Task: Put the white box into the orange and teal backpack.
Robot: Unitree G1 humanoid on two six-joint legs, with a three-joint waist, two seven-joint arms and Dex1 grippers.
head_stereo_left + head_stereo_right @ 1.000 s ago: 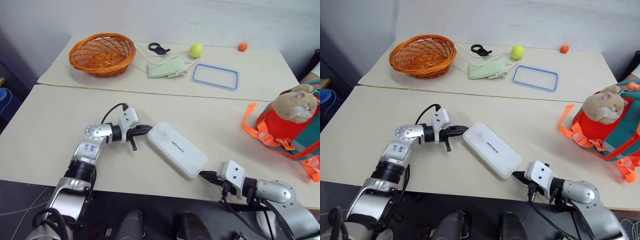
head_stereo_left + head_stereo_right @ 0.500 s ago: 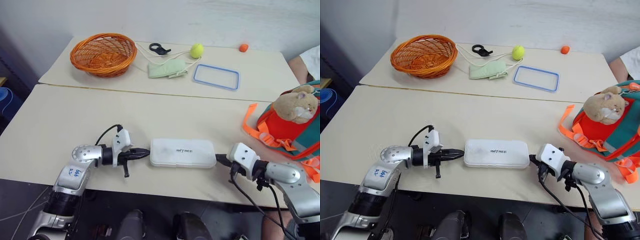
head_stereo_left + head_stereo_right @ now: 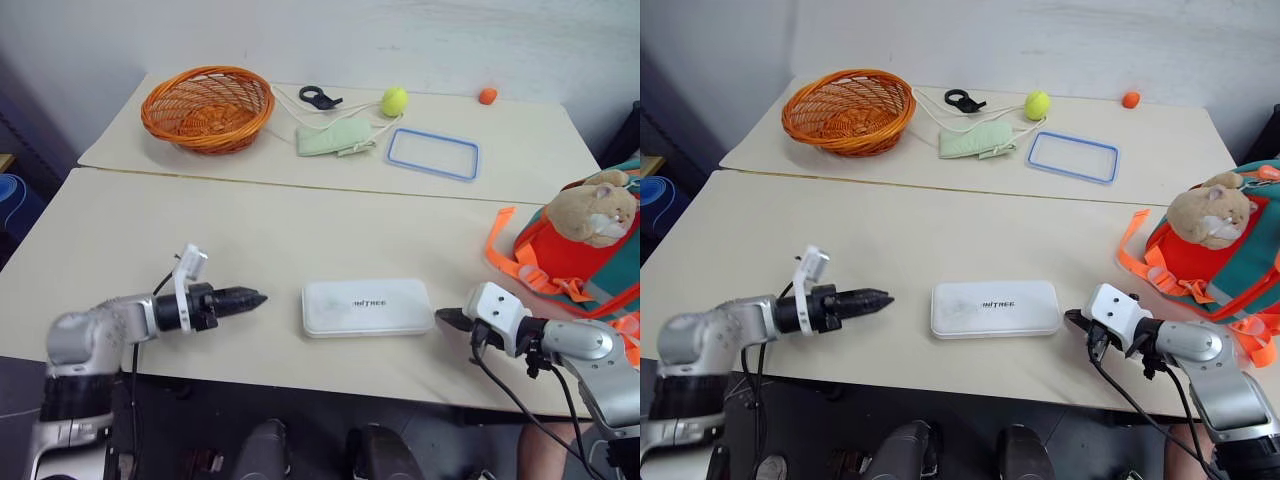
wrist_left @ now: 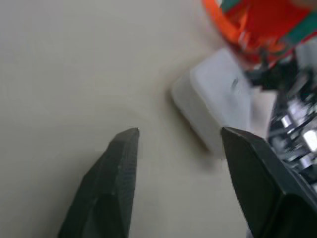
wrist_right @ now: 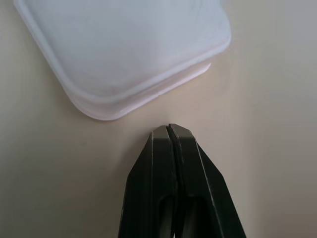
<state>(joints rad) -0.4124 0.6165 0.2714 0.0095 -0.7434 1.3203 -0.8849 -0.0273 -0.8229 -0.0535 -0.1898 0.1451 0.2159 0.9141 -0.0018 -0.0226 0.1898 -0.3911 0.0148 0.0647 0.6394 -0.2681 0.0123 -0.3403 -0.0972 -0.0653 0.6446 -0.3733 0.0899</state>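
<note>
My left gripper needs to pick up the white box by its near end [image 3: 315, 309] while my right gripper pulls the backpack closer, as the backpack is far from my left gripper.
The white box [image 3: 367, 307] lies flat and crosswise near the front edge of the table, with its grey lettering facing up. My left gripper [image 3: 257, 297] points at the box's left end from a short gap away. In the left wrist view its fingers [image 4: 124, 148] stand apart with nothing between them. My right gripper [image 3: 443, 317] is shut and empty, its tip [image 5: 168, 128] just off the box's right end [image 5: 148, 94]. The orange and teal backpack [image 3: 585, 262], with a tan plush hamster [image 3: 596, 209] on it, sits at the right edge of the table.
On the far table stand a woven orange basket [image 3: 206, 105], a black clip [image 3: 317, 97], a pale green cloth [image 3: 334, 138], a yellow-green ball [image 3: 392, 100], a blue-rimmed clear lid [image 3: 432, 152] and a small orange ball [image 3: 486, 95]. Orange straps [image 3: 515, 262] trail from the backpack.
The box has swung from diagonal to crosswise. My left gripper has drawn back to the left off the box's end and opened. The right gripper has moved right and stays shut.
</note>
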